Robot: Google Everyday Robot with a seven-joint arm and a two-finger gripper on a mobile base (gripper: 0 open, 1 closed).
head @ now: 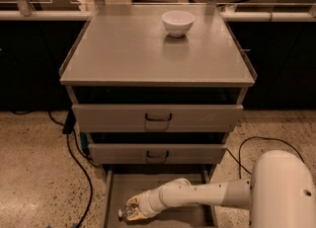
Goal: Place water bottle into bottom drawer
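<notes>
Next, I release the water bottle from my gripper onto the bottom drawer's grey bottom (pixel 138 200), setting it slightly closer to the drawers that are shut.
The bottom drawer (pixel 114 197) is pulled open below the two upper drawers, showing its flat grey floor. My white arm reaches into it from the lower right. My gripper (pixel 132 210) is low inside the drawer at its left front. The water bottle (pixel 126 211) is at the gripper's tip, lying roughly on its side with its white cap pointing left, close to the drawer floor. Only the cap end and part of the clear body show; the rest is hidden by the gripper.
A white bowl (pixel 177 22) stands at the back of the grey cabinet top (pixel 123 59). The two upper drawers (pixel 158 118) with dark loop handles are shut. Black cables (pixel 79 172) trail on the speckled floor at left and right. Dark counters stand behind.
</notes>
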